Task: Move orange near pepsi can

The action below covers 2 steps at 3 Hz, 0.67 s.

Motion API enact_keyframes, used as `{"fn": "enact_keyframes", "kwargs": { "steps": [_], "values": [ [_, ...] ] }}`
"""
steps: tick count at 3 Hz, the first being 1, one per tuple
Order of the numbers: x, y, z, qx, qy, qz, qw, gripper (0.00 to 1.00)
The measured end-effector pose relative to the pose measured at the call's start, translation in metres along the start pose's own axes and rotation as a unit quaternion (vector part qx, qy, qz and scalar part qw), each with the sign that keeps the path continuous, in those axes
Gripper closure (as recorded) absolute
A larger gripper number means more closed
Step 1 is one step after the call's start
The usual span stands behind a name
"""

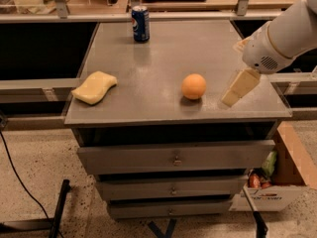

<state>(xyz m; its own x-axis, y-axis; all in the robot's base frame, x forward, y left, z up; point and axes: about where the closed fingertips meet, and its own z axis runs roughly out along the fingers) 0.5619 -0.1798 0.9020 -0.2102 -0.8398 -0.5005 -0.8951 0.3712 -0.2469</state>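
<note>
My gripper moves to the orange next and closes on the orange's side (200,86) nearest the white arm.
The orange (193,86) rests on the grey cabinet top (163,53), right of its middle and near the front. The pepsi can (140,24) stands upright at the back edge, left of centre, far from the orange. My gripper (232,97) hangs from the white arm (282,36) at the right, just right of the orange and low over the top, apart from the fruit. It holds nothing that I can see.
A pale yellow sponge (94,87) lies at the front left of the top. Below are three drawers (174,158). A cardboard box (282,182) with packages stands on the floor at the right. A shelf rail (148,15) runs behind the cabinet.
</note>
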Motion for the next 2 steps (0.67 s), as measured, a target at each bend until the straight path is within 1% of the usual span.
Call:
{"fn": "enact_keyframes", "kwargs": {
  "steps": [1,2],
  "values": [
    [-0.004,0.001,0.01,0.02,-0.025,-0.008,0.9994,0.0],
    [-0.006,0.0,0.021,0.027,-0.058,-0.013,0.9979,0.0]
  ]
}}
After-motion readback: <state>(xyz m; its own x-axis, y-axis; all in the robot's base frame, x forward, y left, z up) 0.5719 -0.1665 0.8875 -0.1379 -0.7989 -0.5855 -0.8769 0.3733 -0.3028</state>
